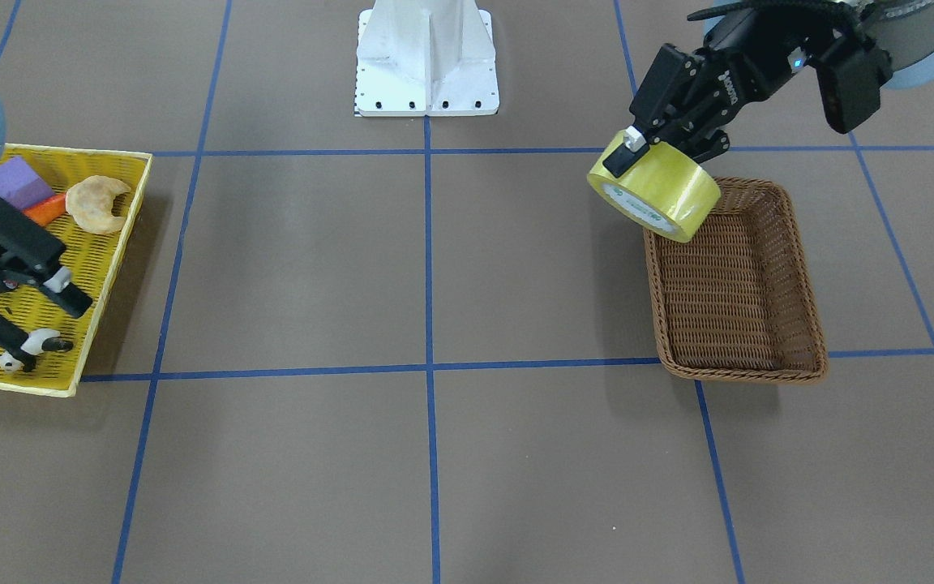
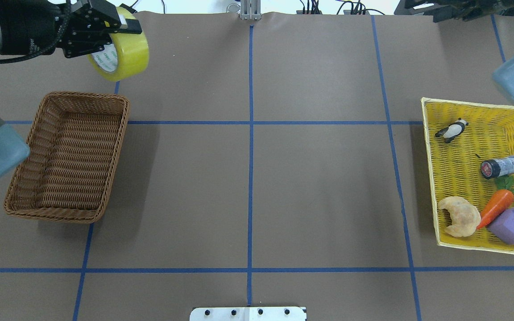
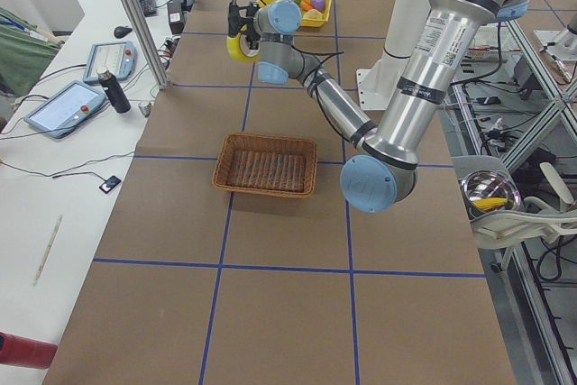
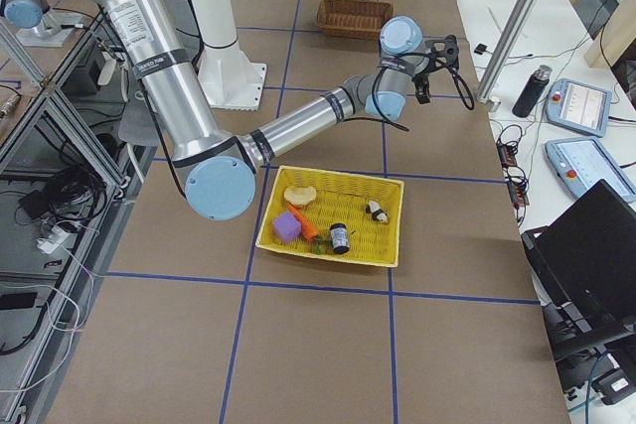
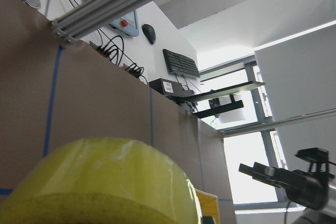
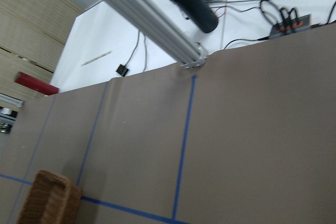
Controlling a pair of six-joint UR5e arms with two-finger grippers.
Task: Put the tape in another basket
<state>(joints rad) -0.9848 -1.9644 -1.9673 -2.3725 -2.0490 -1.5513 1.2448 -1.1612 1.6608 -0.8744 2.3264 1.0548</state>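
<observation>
Next, the left gripper releases the tape near the middle of the brown wicker basket's bottom (image 1: 726,289).
The tape (image 1: 663,191), a wide yellow-green roll with a whitish core, hangs in the air in my left gripper (image 1: 634,148), which is shut on its rim. It also shows in the overhead view (image 2: 122,55) and fills the bottom of the left wrist view (image 5: 105,182). The brown wicker basket (image 1: 736,357) lies empty on the table below it; in the front view the roll overlaps the basket's corner, and in the overhead view the basket (image 2: 20,196) sits clear of the roll. My right gripper (image 1: 45,324) is open and empty, raised in front of the yellow tray.
A yellow mesh tray (image 2: 431,178) on the robot's right holds a croissant (image 2: 460,216), a carrot (image 2: 495,206), a purple block (image 2: 512,225), a panda figure (image 2: 451,130) and a small bottle (image 2: 501,167). The robot's white base (image 1: 426,61) stands at the table's middle edge.
</observation>
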